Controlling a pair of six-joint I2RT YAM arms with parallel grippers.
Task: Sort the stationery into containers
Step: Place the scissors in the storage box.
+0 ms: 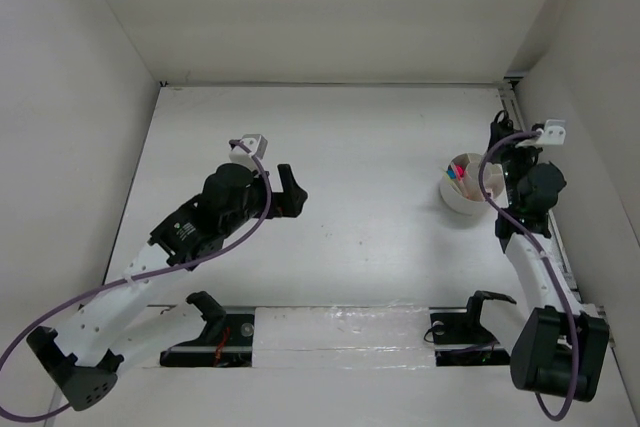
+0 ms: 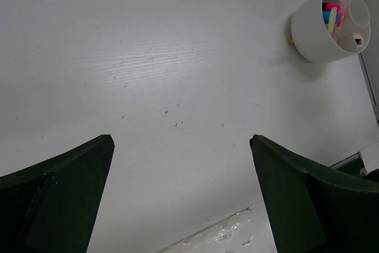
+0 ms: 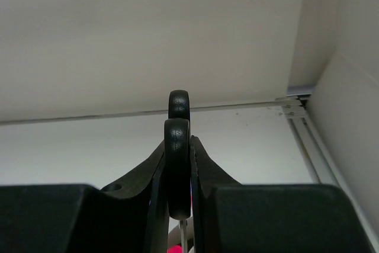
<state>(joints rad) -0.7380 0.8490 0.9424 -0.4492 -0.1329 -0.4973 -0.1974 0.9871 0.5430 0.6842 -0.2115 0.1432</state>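
Observation:
The black-handled scissors will drop from my right gripper as it lets go of them inside the round white tub (image 1: 481,167), beside the pink item.
The round white tub (image 1: 452,199) stands at the right of the table, with pink, blue and yellow stationery (image 2: 331,16) upright inside it. My right gripper (image 1: 498,144) is over the tub's right side and shut on the black-handled scissors (image 3: 177,164). Their handle loops stick up between the fingers and the blade points down toward a pink item (image 3: 175,248). My left gripper (image 1: 293,192) is open and empty above bare table in the left middle. In the left wrist view the left gripper (image 2: 180,141) is far from the tub (image 2: 314,34).
White walls enclose the table on three sides. A metal rail (image 1: 512,107) runs along the right edge, also in the right wrist view (image 3: 296,108). A glossy taped strip (image 1: 330,332) lies at the near edge between the arm bases.

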